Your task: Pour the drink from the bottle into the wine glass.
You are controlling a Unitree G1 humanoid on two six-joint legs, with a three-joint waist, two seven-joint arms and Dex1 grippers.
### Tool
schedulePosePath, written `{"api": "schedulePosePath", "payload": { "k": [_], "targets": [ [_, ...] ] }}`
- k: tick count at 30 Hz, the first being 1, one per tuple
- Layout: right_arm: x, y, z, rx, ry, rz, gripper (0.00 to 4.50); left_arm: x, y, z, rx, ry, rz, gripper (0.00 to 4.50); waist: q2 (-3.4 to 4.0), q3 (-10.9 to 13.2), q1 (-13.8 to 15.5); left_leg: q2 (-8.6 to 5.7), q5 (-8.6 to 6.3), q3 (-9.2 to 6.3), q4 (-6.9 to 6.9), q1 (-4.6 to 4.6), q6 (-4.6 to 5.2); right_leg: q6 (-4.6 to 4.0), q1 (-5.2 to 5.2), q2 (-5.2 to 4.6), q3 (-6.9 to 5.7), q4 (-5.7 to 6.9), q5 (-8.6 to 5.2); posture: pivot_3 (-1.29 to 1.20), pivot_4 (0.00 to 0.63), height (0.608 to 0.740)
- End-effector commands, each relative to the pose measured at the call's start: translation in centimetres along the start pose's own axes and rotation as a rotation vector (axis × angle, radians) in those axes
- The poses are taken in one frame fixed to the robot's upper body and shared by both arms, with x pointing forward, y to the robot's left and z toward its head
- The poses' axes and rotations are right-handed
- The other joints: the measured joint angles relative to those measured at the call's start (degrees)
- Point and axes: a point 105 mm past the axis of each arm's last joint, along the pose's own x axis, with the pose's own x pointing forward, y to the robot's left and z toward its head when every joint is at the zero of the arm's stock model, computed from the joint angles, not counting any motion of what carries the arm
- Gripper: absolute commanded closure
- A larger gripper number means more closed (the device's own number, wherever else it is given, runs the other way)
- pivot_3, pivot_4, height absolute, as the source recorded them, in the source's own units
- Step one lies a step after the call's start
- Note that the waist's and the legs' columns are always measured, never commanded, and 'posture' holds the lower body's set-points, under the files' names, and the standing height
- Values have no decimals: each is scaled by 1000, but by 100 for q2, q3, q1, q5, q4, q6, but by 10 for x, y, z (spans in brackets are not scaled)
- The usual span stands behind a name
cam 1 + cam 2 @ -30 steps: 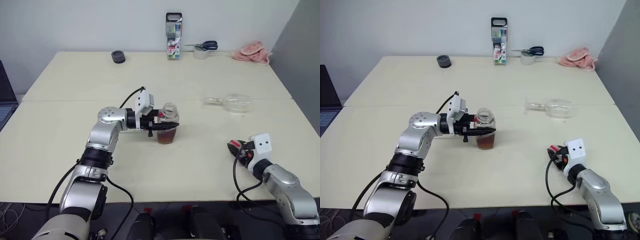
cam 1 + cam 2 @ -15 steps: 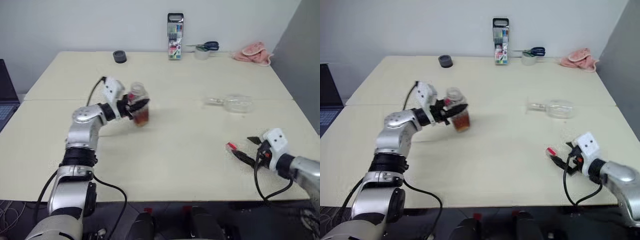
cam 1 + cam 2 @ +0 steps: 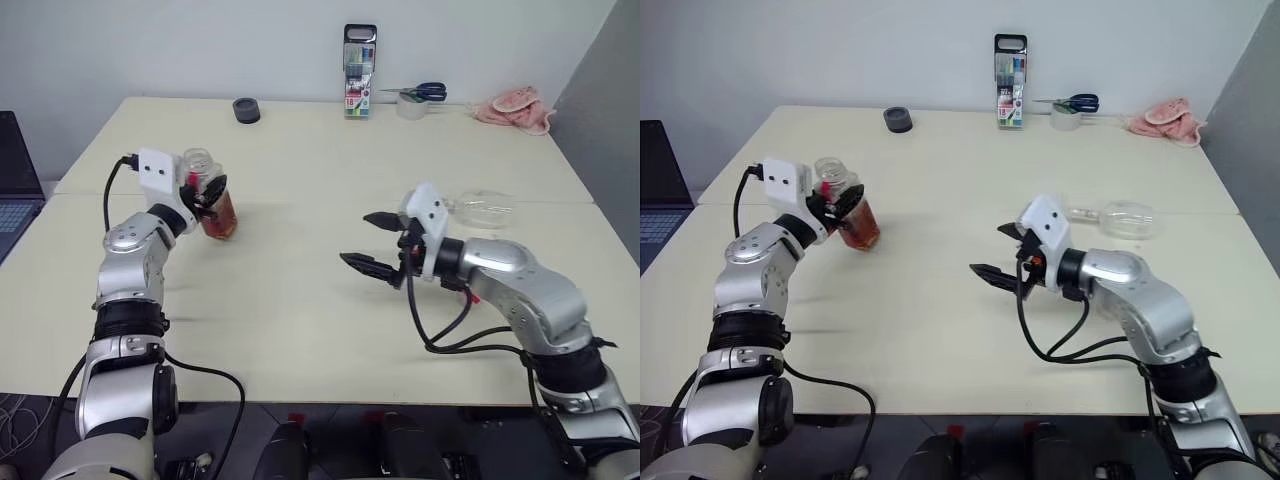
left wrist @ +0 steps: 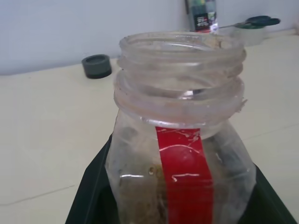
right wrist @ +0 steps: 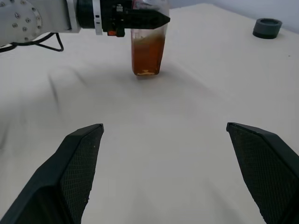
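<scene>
The robot's right gripper should close on the stem of the wine glass (image 3: 450,205), just below the glass's bowl, because the glass must stand upright for the drink.
My left gripper (image 3: 208,192) is shut on the bottle (image 3: 216,204), a clear uncapped bottle with a red label stripe (image 4: 184,163), at the table's left side. The amber drink (image 5: 148,55) fills its lower part. Whether the bottle's base touches the table I cannot tell. The wine glass (image 3: 482,208) lies on its side at the right, behind my right arm. My right gripper (image 3: 358,241) hangs over the table's middle, pointing left toward the bottle, open wide and holding nothing; its fingers (image 5: 80,161) frame bare tabletop.
A marker-pen case (image 3: 359,70), scissors on a tape roll (image 3: 412,96), a pink cloth (image 3: 512,108) and a dark round cap (image 3: 246,110) stand along the far edge. A laptop (image 3: 12,190) is off the left. A small red thing (image 3: 470,296) lies under my right forearm.
My left gripper carried the bottle from the middle to the left. My right arm rose from the near right edge, swung left to the middle, and its jaws opened wide.
</scene>
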Motion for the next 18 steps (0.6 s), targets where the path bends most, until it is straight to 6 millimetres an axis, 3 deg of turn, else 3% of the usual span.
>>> {"api": "schedulePosePath", "payload": {
  "k": [1, 7, 15, 18],
  "targets": [
    [10, 2, 15, -61, -45, 20, 0, -6, 13, 12, 23, -26, 56, 2810, -1, 0, -2, 0, 0, -1, 3, -2, 0, 0, -1, 0, -1, 1, 0, 0, 150, 740],
    [21, 6, 17, -82, -58, 51, 0, -10, 15, 2, 21, -10, 71, 2810, 0, -1, -45, 2, -1, 0, 4, 4, 1, 1, -1, 8, -2, 8, 1, 0, 150, 740],
    [22, 12, 21, -92, -75, 75, 0, -15, 12, -5, 15, -17, 69, 227, 0, -2, -57, 2, -2, -1, 3, 5, 4, 0, -1, 8, -1, 9, 1, 0, 150, 740],
    [22, 14, 24, -83, -92, 85, 0, -17, 12, -9, 15, -8, 68, 30, 0, -2, -47, 2, -3, -3, 3, 3, 6, 0, -2, 8, -3, 8, 1, 0, 150, 740]
  ]
}}
